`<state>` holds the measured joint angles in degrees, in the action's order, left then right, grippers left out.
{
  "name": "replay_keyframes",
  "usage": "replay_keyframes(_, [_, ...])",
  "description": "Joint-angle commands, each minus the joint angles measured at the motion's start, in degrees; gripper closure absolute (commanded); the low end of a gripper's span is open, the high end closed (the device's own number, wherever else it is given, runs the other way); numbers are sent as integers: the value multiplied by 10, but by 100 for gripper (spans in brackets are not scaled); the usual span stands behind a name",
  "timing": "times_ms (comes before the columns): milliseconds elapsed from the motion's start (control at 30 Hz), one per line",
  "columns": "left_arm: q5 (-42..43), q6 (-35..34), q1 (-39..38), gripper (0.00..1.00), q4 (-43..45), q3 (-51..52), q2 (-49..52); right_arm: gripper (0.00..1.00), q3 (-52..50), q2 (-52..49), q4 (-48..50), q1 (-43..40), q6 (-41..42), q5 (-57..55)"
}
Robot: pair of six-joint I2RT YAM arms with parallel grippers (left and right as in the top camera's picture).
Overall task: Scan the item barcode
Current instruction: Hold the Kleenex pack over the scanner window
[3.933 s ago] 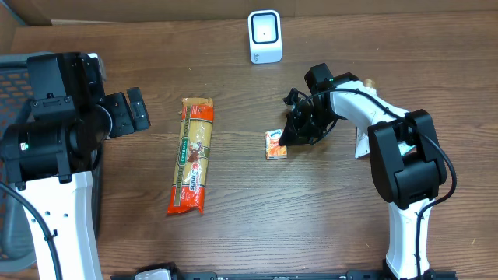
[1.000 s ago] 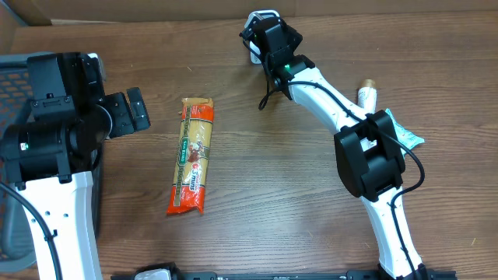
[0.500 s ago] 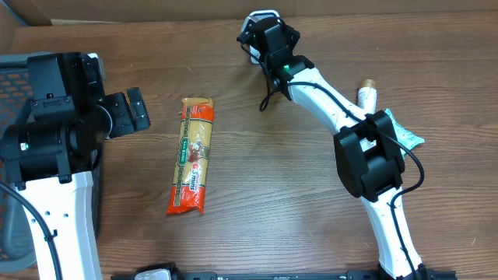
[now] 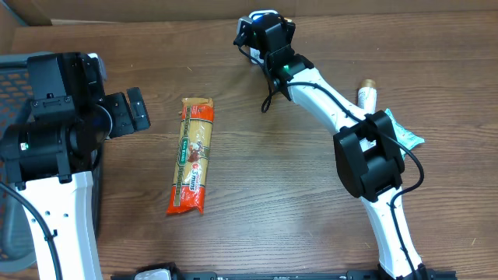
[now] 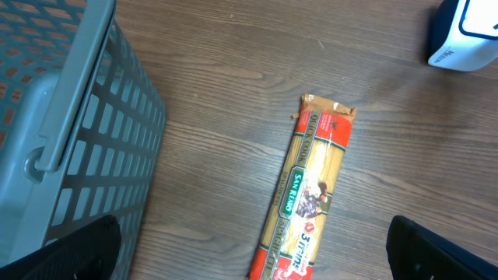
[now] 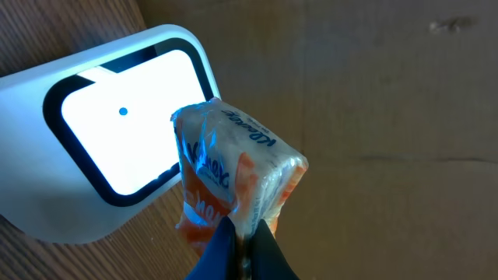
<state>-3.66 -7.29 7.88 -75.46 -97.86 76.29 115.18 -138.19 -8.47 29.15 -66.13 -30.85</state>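
The robot's right gripper will release the orange and white packet next to the small bottle, opposite the white and blue packet [image 4: 343, 135].
My right gripper [image 6: 245, 229] is shut on the lower edge of a small orange and white packet [image 6: 233, 171], the item. It holds the packet up right in front of the lit window of the white scanner [image 6: 101, 155]. From overhead, the right gripper [image 4: 263, 35] sits at the table's back edge and covers most of the scanner [image 4: 263, 15]. No barcode is readable on the packet. My left gripper [image 4: 128, 111] stands open at the left, beside the basket, with nothing between its fingers.
A long red and yellow spaghetti pack [image 4: 193, 155] lies left of centre, below the left gripper [image 5: 257, 253]. A grey slatted basket [image 5: 78, 117] stands at the far left. A small bottle [image 4: 366, 93] and a white and blue packet [image 4: 405, 136] lie at the right.
The right gripper picked the packet up from mid-table and carried it to the scanner. Over the last second it edged slightly left. The left arm has not moved.
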Motion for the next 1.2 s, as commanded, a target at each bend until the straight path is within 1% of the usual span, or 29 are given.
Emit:
replay_keyframes(0, [3,9,-1,0,1,-4,2,96,7,-14,7,10,-19,5])
replay_keyframes(500, [3,9,-1,0,1,-4,2,96,7,-15,4,21,-10,5])
replay_keyframes(567, [3,9,-1,0,1,-4,2,96,7,-1,1,27,40,-2])
replay_keyframes(667, [3,9,-1,0,1,-4,2,97,7,38,-32,30,113,1])
replay_keyframes(800, [3,9,-1,0,1,-4,2,96,7,129,-151,33,231,20])
replay_keyframes(900, [3,9,-1,0,1,-4,2,97,7,203,-280,33,353,82])
replay_keyframes(967, [3,9,-1,0,1,-4,2,96,7,248,-372,28,422,142])
replay_keyframes(1067, [3,9,-1,0,1,-4,2,96,7,300,-505,12,506,223])
replay_keyframes(1100, [3,9,-1,0,1,-4,2,96,7,315,-564,2,544,243])
replay_keyframes(1167, [3,9,-1,0,1,-4,2,96,7,320,-654,-16,586,250])
